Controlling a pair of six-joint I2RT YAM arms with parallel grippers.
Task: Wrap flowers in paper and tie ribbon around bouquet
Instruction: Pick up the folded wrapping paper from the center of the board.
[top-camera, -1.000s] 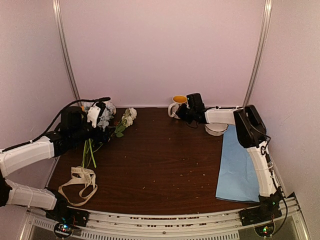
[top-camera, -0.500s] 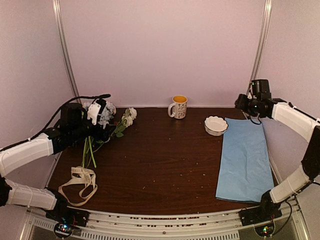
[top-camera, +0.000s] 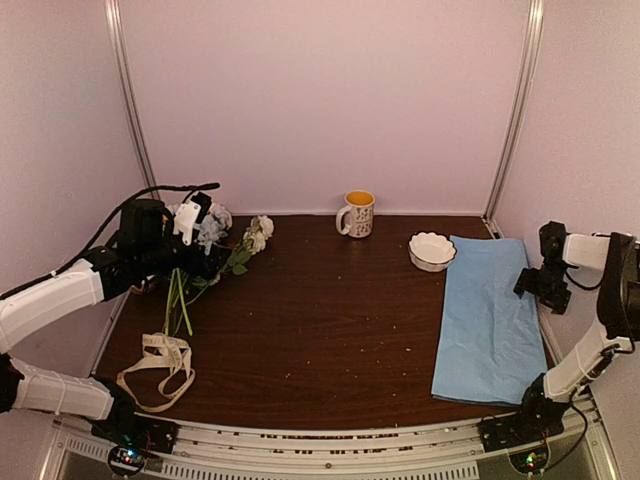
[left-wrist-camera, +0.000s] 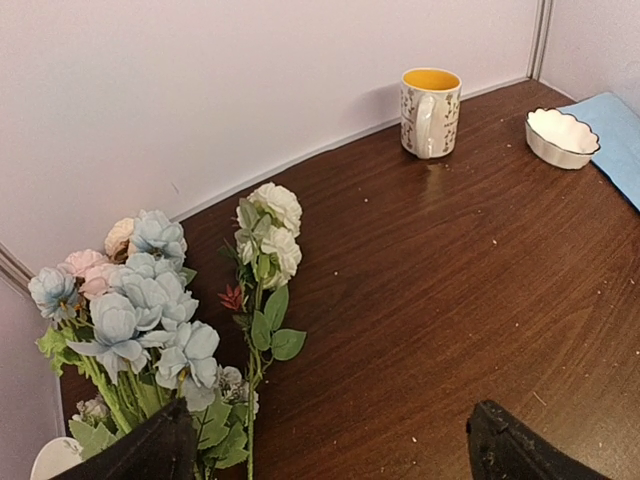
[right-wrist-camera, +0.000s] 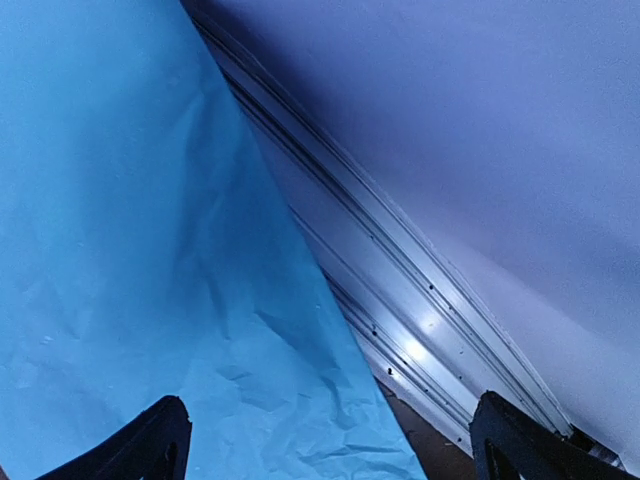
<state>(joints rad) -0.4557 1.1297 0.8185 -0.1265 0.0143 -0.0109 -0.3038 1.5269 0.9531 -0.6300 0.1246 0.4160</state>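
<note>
Next, my right gripper takes hold of the light blue paper at the middle of the paper's long edge (top-camera: 535, 303) (right-wrist-camera: 345, 440), which is beside the metal rail.
The flowers (top-camera: 215, 243) (left-wrist-camera: 150, 320) lie loose at the table's back left, blooms toward the wall, stems toward me. My left gripper (top-camera: 205, 262) (left-wrist-camera: 330, 455) hovers open over their stems and leaves, holding nothing. The light blue paper (top-camera: 490, 320) (right-wrist-camera: 130, 250) lies flat along the right side. My right gripper (top-camera: 540, 283) (right-wrist-camera: 335, 445) stands open above the paper's right edge, empty. The cream ribbon (top-camera: 160, 365) lies in loose loops at the front left, apart from both grippers.
A patterned mug (top-camera: 357, 213) (left-wrist-camera: 430, 112) with a yellow inside stands at the back centre. A small white scalloped bowl (top-camera: 432, 251) (left-wrist-camera: 563, 137) sits by the paper's far left corner. A metal rail (right-wrist-camera: 420, 300) and the right wall run close beside the paper.
My right arm swung from the mug at the back out to the paper's right edge, and its jaws opened. My left arm barely shifted above the flowers.
</note>
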